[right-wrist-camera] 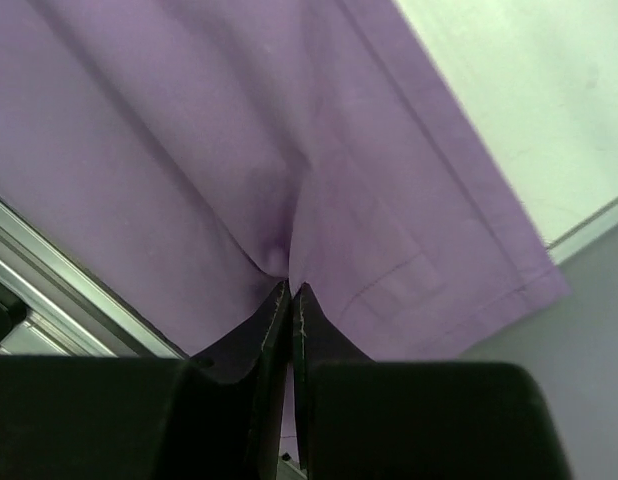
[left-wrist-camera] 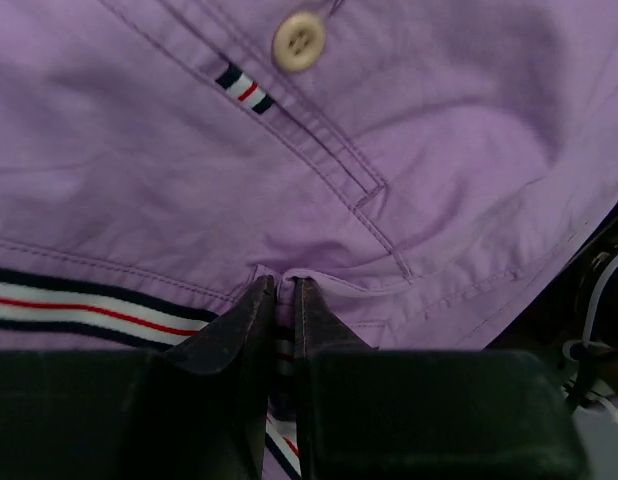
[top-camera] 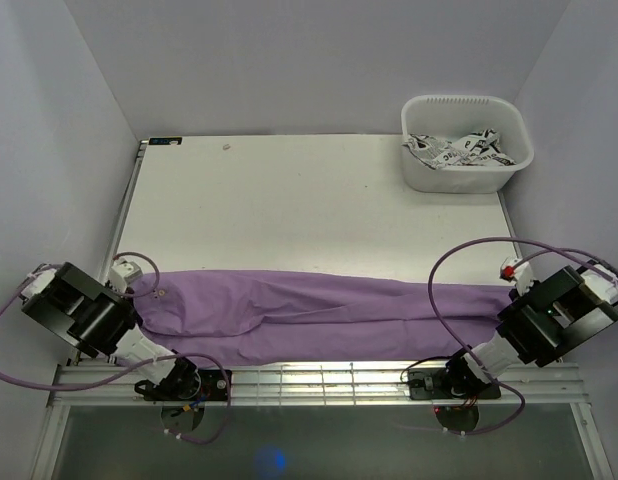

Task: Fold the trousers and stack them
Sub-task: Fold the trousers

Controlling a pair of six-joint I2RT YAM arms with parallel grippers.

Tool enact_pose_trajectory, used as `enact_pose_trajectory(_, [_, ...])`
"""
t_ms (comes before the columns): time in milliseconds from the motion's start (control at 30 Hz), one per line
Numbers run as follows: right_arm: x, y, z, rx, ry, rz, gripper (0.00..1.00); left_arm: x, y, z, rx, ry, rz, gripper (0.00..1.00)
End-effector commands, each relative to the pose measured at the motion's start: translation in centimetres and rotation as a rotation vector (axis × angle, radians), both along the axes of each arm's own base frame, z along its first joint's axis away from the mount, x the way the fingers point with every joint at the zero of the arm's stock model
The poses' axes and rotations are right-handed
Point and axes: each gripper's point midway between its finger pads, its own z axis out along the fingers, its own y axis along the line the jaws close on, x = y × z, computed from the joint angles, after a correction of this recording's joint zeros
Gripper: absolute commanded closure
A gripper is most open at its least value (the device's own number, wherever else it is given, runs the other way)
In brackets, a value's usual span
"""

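Next, I let go of the waistband with my left gripper by the white tabletop's side edge (top-camera: 122, 284), a little farther from the metal rail.
The lilac-purple trousers (top-camera: 309, 315) lie stretched across the near edge of the table, waist at the left, leg ends at the right. My left gripper (left-wrist-camera: 279, 285) is shut on the waistband, where a cream button (left-wrist-camera: 297, 42) and a striped ribbon (left-wrist-camera: 79, 308) show. My right gripper (right-wrist-camera: 290, 290) is shut on a pinch of the leg fabric (right-wrist-camera: 239, 150) near the hem. In the top view the left gripper (top-camera: 139, 300) and the right gripper (top-camera: 509, 305) sit at the two ends of the trousers.
A white bin (top-camera: 467, 143) holding a black-and-white printed cloth (top-camera: 459, 150) stands at the table's far right corner. The white tabletop (top-camera: 309, 200) lies behind the trousers. A metal rail (top-camera: 319, 380) runs along the near edge between the arm bases.
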Motion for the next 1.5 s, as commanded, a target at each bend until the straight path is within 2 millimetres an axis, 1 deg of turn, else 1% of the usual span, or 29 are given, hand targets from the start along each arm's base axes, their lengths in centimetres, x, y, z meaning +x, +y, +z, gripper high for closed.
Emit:
enact_pose_trajectory(0, [0.5,-2.2,-1.9,-0.234,-0.069,0.335,0.92,-2.5,2.4,-3.7,0.082,0.191,0.015,1.00])
enact_pose_trajectory(33, [0.4,-2.1,-2.5,-0.237,-0.051,0.330,0.92,-1.7,3.7,-4.6,0.113,0.203,0.097,1.00])
enact_pose_trajectory(100, [0.9,-1.8,-3.6,-0.226,-0.027,0.301,0.92,-0.8,4.7,-5.8,0.115,0.230,0.144,1.00])
enact_pose_trajectory(167, [1.6,-1.7,-3.9,-0.203,-0.013,0.237,0.92,1.5,6.4,-6.0,0.149,0.223,0.240,1.00])
enact_pose_trajectory(267, [4.5,-0.8,-3.9,-0.187,-0.035,0.230,0.92,5.0,7.1,-6.5,0.125,0.228,0.342,1.00])
enact_pose_trajectory(300, [5.0,-0.6,-3.9,-0.170,-0.029,0.199,0.92,7.0,8.4,-5.6,0.142,0.196,0.366,1.00])
enact_pose_trajectory(333, [6.0,-0.6,-3.8,-0.174,-0.048,0.189,0.92,8.2,8.5,-6.0,0.119,0.193,0.381,1.00])
enact_pose_trajectory(367, [7.2,-0.4,-3.4,-0.169,-0.056,0.173,0.92,10.7,9.1,-5.0,0.130,0.169,0.410,1.00])
enact_pose_trajectory(500, [10.1,-0.4,-2.3,-0.166,-0.100,0.154,0.92,15.6,9.7,-4.4,0.131,0.130,0.427,1.00])
enact_pose_trajectory(533, [10.5,-0.4,-2.0,-0.165,-0.109,0.154,0.92,17.5,10.8,-3.0,0.153,0.085,0.432,1.00])
enact_pose_trajectory(600, [10.9,-0.5,-1.5,-0.166,-0.121,0.160,0.92,19.2,11.1,-2.6,0.134,0.060,0.418,1.00])
enact_pose_trajectory(633, [11.0,-0.7,-1.2,-0.179,-0.131,0.167,0.92,20.1,11.7,-1.3,0.135,0.037,0.413,1.00])
enact_pose_trajectory(700, [11.2,-1.0,-0.3,-0.199,-0.162,0.174,0.92,20.9,11.7,-0.2,0.118,0.005,0.381,1.00])
enact_pose_trajectory(767, [11.4,-1.1,0.6,-0.201,-0.205,0.177,0.92,20.9,11.6,1.1,0.116,-0.014,0.364,1.00])
enact_pose_trajectory(800, [11.5,-1.1,1.4,-0.211,-0.231,0.178,0.92,21.0,11.3,2.6,0.107,-0.058,0.351,1.00])
enact_pose_trajectory(867, [11.7,-0.9,2.3,-0.208,-0.279,0.188,0.92,20.0,11.0,3.5,0.101,-0.086,0.327,1.00])
enact_pose_trajectory(933, [11.6,-1.1,3.6,-0.217,-0.341,0.186,0.92,19.3,10.4,5.9,0.096,-0.165,0.281,1.00])
enact_pose_trajectory(1067, [10.3,-2.2,4.6,-0.268,-0.412,0.202,0.92,15.3,10.0,6.0,0.131,-0.206,0.195,1.00])
enact_pose_trajectory(1100, [9.9,-2.1,4.1,-0.287,-0.417,0.238,0.89,14.0,8.9,4.5,0.108,-0.177,0.177,1.00])
enact_pose_trajectory(1133, [9.4,-2.5,3.5,-0.307,-0.388,0.249,0.79,13.3,8.7,3.9,0.124,-0.170,0.160,1.00])
enact_pose_trajectory(1167, [8.9,-2.6,3.0,-0.315,-0.370,0.255,0.39,12.2,8.7,2.9,0.158,-0.131,0.134,0.88])
enact_pose_trajectory(1200, [8.4,-2.5,2.6,-0.324,-0.361,0.268,0.04,11.2,8.0,1.8,0.145,-0.095,0.117,0.79])
enact_pose_trajectory(1233, [8.1,-2.6,2.5,-0.327,-0.360,0.266,0.10,10.4,7.5,1.3,0.139,-0.072,0.102,0.72])
enact_pose_trajectory(1267, [7.8,-2.7,2.7,-0.331,-0.362,0.258,0.10,9.8,7.5,1.2,0.142,-0.072,0.099,0.62])
enact_pose_trajectory(1300, [7.6,-2.8,3.0,-0.334,-0.359,0.256,0.10,9.6,7.5,1.3,0.146,-0.090,0.081,0.25])
enact_pose_trajectory(1367, [7.8,-3.4,4.7,-0.351,-0.383,0.271,0.10,9.1,6.8,2.3,0.128,-0.116,0.058,0.02])
enact_pose_trajectory(1400, [7.1,-3.0,4.9,-0.302,-0.362,0.262,0.10,9.2,6.6,3.5,0.125,-0.162,0.062,0.02])
enact_pose_trajectory(1433, [7.3,-3.2,6.6,-0.281,-0.371,0.253,0.10,9.1,6.1,5.0,0.133,-0.213,0.014,0.02])
enact_pose_trajectory(1467, [8.0,-4.0,8.0,-0.309,-0.400,0.249,0.10,8.8,5.7,5.0,0.118,-0.202,0.016,0.02])
